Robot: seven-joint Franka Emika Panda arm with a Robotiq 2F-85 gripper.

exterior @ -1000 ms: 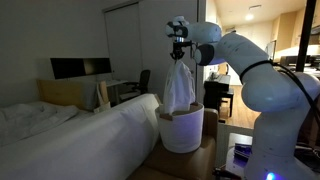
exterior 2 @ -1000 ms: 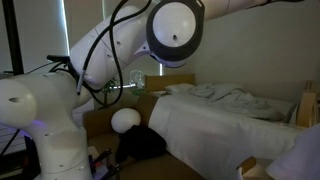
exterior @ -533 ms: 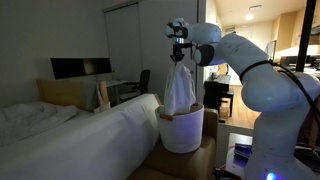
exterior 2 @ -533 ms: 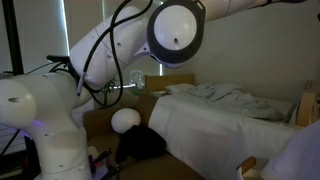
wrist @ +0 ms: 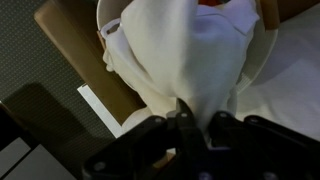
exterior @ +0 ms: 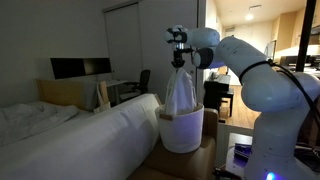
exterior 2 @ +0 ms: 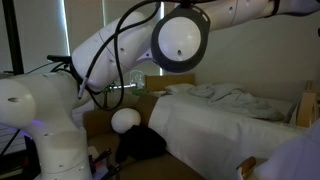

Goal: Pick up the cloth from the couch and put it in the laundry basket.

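Note:
The robot's gripper should release the cloth low inside the round rim of the white laundry basket point(exterior: 180, 108) point(wrist: 188, 40) on the couch.
The white cloth point(exterior: 181, 92) hangs straight down from my gripper point(exterior: 180, 62), which is shut on its top end. Its lower part sits inside the white laundry basket point(exterior: 181, 134), which stands at the end of the pale couch point(exterior: 85, 140). In the wrist view the cloth point(wrist: 190, 55) drapes down from my gripper point(wrist: 196, 118) into the round basket rim point(wrist: 262, 62) below. The couch point(exterior 2: 230, 125) also shows in an exterior view, where my gripper is out of frame and the cloth and the basket partly show at the lower right.
A desk with a dark monitor point(exterior: 80, 68) and a chair point(exterior: 135, 85) stand behind the couch. The robot's white base point(exterior: 275, 130) rises right of the basket. The couch's armrest point(wrist: 75, 50) lies beside the basket. A crumpled cover point(exterior 2: 225, 96) lies on the bed behind the couch.
My gripper has sunk a little with the cloth, so more of the cloth has gone down into the basket. The grip has stayed shut.

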